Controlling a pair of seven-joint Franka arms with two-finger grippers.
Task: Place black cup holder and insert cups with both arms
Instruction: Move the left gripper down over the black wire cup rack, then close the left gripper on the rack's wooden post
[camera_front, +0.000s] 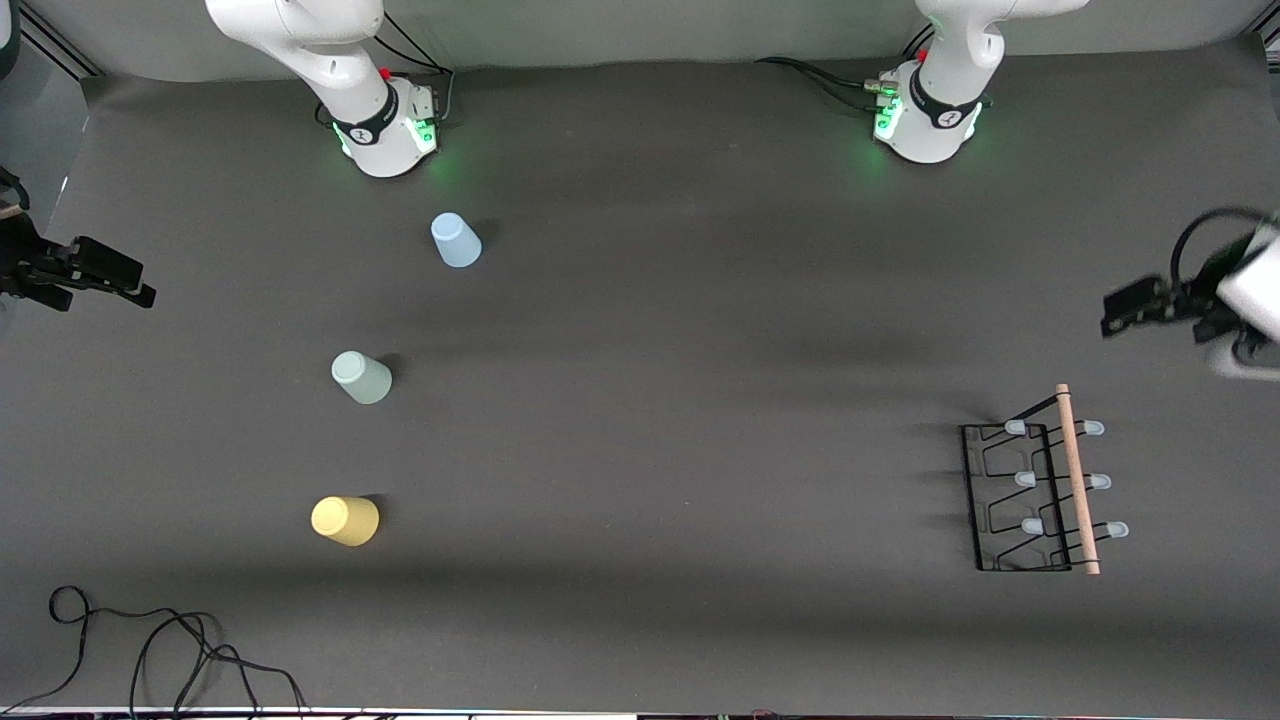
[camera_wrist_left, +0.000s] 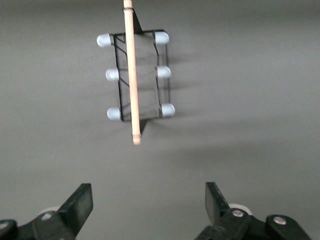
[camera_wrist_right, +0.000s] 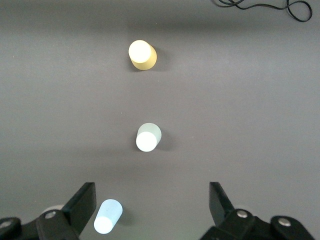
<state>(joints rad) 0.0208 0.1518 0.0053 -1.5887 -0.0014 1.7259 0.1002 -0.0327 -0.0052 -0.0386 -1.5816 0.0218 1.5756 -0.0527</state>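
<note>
Next, my left gripper grips the black cup holder's wooden rod handle (camera_front: 1072, 454) (camera_wrist_left: 133, 94) between its middle and its end nearer the arm bases.
The black cup holder (camera_front: 1040, 495) stands on the table at the left arm's end, with its wooden rod handle (camera_front: 1077, 480) on top and six pale peg tips. It also shows in the left wrist view (camera_wrist_left: 137, 75). Three cups stand upside down toward the right arm's end: light blue (camera_front: 456, 240), pale green (camera_front: 362, 377) and yellow (camera_front: 345, 520). The right wrist view shows them too: light blue (camera_wrist_right: 108, 216), pale green (camera_wrist_right: 148, 136), yellow (camera_wrist_right: 142, 54). My left gripper (camera_front: 1125, 308) (camera_wrist_left: 149, 192) is open and empty over bare table beside the holder. My right gripper (camera_front: 125, 282) (camera_wrist_right: 152, 192) is open and empty over the table's edge.
A loose black cable (camera_front: 150, 640) lies at the table's front corner at the right arm's end; it also shows in the right wrist view (camera_wrist_right: 265, 7). The two arm bases (camera_front: 390, 135) (camera_front: 925, 125) stand along the back edge.
</note>
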